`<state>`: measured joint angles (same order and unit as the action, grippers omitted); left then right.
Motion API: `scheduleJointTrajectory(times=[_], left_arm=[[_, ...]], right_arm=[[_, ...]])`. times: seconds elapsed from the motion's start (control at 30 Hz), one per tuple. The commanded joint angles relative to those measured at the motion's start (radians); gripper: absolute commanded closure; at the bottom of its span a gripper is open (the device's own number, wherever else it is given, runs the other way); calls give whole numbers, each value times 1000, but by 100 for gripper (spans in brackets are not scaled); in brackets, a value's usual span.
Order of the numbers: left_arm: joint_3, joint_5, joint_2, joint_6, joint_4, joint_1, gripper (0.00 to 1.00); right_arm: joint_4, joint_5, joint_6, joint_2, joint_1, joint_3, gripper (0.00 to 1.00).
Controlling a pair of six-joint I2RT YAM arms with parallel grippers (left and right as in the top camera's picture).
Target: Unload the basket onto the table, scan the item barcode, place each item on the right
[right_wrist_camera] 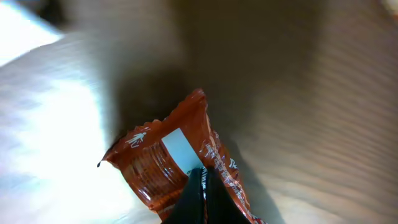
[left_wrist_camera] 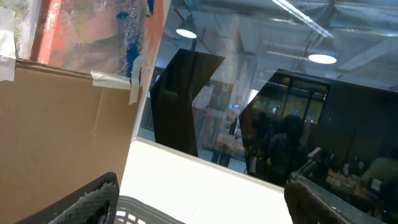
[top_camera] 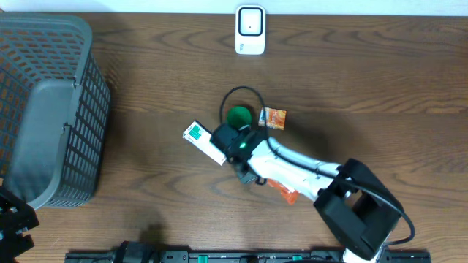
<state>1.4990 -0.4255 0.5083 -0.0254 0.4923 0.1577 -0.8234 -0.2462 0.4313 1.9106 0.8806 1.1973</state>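
My right gripper pinches the orange packet over its pale label patch. Next, I put the packet down and take its opposite end (top_camera: 289,194) before scanning.
In the right wrist view my right gripper (right_wrist_camera: 202,193) is shut on an orange-brown foil packet (right_wrist_camera: 158,168) with a pale label patch; no barcode is readable. From overhead, the right arm (top_camera: 292,164) reaches to the table's middle, and an orange packet (top_camera: 284,191) pokes out beneath it. The white scanner (top_camera: 250,29) stands at the far edge, well apart from the arm. My left gripper (left_wrist_camera: 202,205) is open and empty, aimed up at the room over the basket rim (left_wrist_camera: 149,211); from overhead it sits at the bottom left corner (top_camera: 14,223).
A large grey mesh basket (top_camera: 51,109) fills the left side. Near the table's centre lie a green round object (top_camera: 238,115) inside a black cable loop, a second orange packet (top_camera: 274,117) and a white-and-green box (top_camera: 203,140).
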Motion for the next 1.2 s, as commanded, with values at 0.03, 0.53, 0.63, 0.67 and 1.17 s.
scheduleJointTrajectory(times=[0.03,0.53,0.63,0.67,1.17], left_arm=[[-3,-13,-5,6,-5,-4,15],[-3,-13,-5,6,-5,-4,15],[-3,-13,-5,6,-9,-4,14],[-3,-13,-5,6,-10,-4,10],[-3,-12,-92,5,-16,-4,9]], right_arm=[[-52,147,47,-16,30,13,99],[-77,212,89,-219,-2,-71,99],[-29,230,121,-216,-2,-160,99],[-18,243,130,-216,-2,-187,99],[154,219,54,-216,-59,-270,99]])
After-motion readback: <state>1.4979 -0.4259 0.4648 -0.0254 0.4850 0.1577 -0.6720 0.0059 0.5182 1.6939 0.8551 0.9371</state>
